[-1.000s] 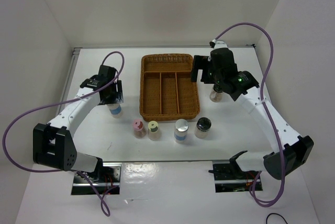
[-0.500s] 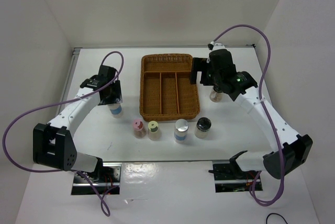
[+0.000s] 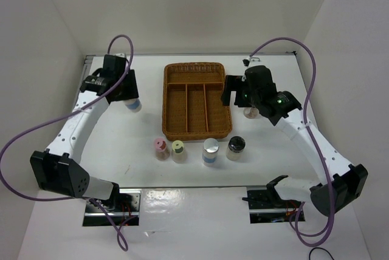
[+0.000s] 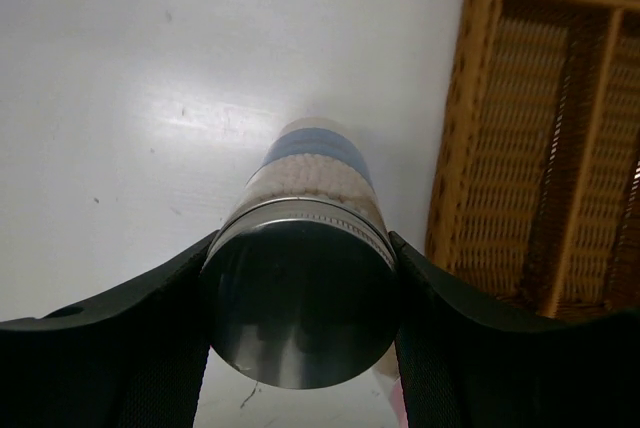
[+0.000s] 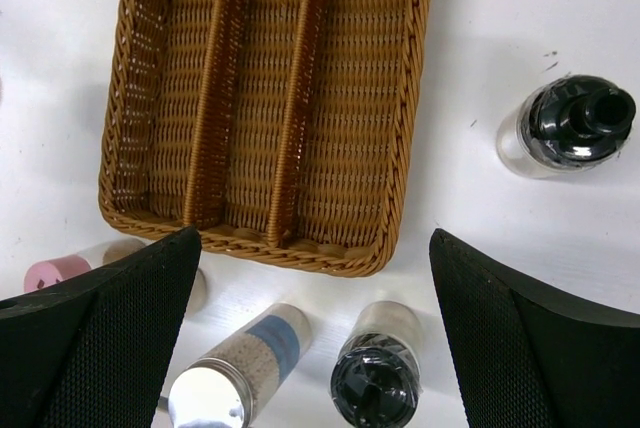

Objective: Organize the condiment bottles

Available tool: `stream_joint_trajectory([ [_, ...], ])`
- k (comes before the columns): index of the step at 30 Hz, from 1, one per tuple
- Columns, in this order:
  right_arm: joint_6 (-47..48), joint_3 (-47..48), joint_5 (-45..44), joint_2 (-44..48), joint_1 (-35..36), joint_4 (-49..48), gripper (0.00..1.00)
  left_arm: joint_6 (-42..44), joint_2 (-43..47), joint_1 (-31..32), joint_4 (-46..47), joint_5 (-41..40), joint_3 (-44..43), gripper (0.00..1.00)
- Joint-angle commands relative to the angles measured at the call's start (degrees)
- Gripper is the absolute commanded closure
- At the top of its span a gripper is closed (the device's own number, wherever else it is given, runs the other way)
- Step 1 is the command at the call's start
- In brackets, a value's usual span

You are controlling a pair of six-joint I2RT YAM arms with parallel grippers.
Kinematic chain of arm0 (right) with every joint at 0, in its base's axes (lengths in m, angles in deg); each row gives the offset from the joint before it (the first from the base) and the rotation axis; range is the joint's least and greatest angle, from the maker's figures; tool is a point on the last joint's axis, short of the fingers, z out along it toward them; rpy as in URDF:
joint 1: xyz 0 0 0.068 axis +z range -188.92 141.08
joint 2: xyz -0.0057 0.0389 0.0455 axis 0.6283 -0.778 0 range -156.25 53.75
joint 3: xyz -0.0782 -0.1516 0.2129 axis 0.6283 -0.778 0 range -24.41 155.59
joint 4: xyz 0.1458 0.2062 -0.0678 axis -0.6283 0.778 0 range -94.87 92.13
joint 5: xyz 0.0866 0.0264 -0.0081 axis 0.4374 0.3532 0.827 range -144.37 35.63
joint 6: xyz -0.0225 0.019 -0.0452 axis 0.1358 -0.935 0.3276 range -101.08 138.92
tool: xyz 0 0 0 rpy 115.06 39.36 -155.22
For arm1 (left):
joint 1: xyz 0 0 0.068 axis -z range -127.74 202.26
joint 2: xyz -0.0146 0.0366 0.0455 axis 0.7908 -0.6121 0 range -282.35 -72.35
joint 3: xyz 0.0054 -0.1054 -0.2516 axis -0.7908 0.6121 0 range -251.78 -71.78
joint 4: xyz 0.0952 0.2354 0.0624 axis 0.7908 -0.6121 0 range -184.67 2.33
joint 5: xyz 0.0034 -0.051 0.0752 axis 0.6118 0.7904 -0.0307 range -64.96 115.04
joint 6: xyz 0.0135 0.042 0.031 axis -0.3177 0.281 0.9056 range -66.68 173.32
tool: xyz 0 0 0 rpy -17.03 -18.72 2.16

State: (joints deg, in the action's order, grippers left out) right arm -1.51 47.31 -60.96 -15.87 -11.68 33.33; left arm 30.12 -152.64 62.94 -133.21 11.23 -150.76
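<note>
The white shaker will sit in the long compartment [image 3: 178,95] [image 4: 543,60] closest to my left gripper, by the tray's cross divider, once that gripper opens.
My left gripper [image 3: 126,92] is shut on a white shaker with a silver cap and blue band [image 3: 134,105], left of the wicker tray; the wrist view shows its cap [image 4: 300,303] between my fingers [image 4: 130,348]. It is lifted clear of the table. My right gripper [image 3: 242,98] is open and empty, hovering by the tray's right side. A black-topped clear shaker [image 3: 250,112] [image 5: 572,126] stands just right of it. In a row in front of the tray stand the pink-capped [image 3: 160,148], yellow-green-capped [image 3: 178,149], second white [image 3: 210,150] [image 5: 235,383] and second black-topped [image 3: 236,147] [image 5: 375,388] shakers.
The brown wicker tray [image 3: 167,99] [image 5: 405,98] [image 4: 455,148] has three long compartments and one cross compartment at the far end, all empty. White walls enclose the table on the left, back and right. Purple cables loop over both arms.
My left gripper has moved away from the near edge and slightly left, carrying the white shaker. My right gripper has shifted a little nearer and right, covering more of the black-topped shaker.
</note>
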Motion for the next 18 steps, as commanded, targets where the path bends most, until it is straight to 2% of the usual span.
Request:
stream_joint_trajectory([
  [1,-0.58,-0.62,0.87,0.54,0.53,-1.98,0.01,2.28,-1.17,-0.22,0.71,0.17,-6.7,0.52],
  [5,-1.1,-3.16,0.88,0.02,0.53,-4.26,0.01,2.81,-5.22,1.63,1.24,2.46,-11.45,0.52],
  [18,-2.25,-8.17,-1.67,-0.87,1.06,-7.87,0.01,3.87,-18.15,10.59,2.91,1.23,-24.55,0.52],
])
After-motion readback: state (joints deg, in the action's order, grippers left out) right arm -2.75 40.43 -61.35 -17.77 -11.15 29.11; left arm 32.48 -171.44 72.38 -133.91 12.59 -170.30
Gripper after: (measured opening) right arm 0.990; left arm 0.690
